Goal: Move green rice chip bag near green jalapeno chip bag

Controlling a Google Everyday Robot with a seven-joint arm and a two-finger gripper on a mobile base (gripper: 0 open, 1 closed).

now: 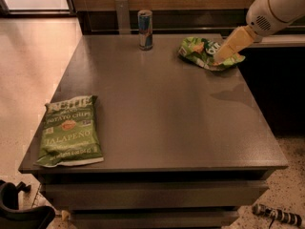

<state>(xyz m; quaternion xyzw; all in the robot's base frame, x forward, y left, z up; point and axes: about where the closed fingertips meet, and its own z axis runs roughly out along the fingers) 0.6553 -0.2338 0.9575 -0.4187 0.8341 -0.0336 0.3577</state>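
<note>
The green rice chip bag has a crumpled middle [208,51], and my gripper will come down to that part of the bag and close on it.
The green rice chip bag [200,51] is small, bright green and crumpled, lying at the far right of the dark table [162,113]. The green jalapeno chip bag [69,131] is larger and olive green, lying flat at the table's near left corner. My gripper [228,50] reaches in from the upper right on a white arm. Its tan fingers point down over the right half of the rice chip bag and hide part of it.
A blue and silver drink can [145,29] stands upright at the table's far edge, left of the rice chip bag. A dark counter lies to the right of the table. Pale floor lies to the left.
</note>
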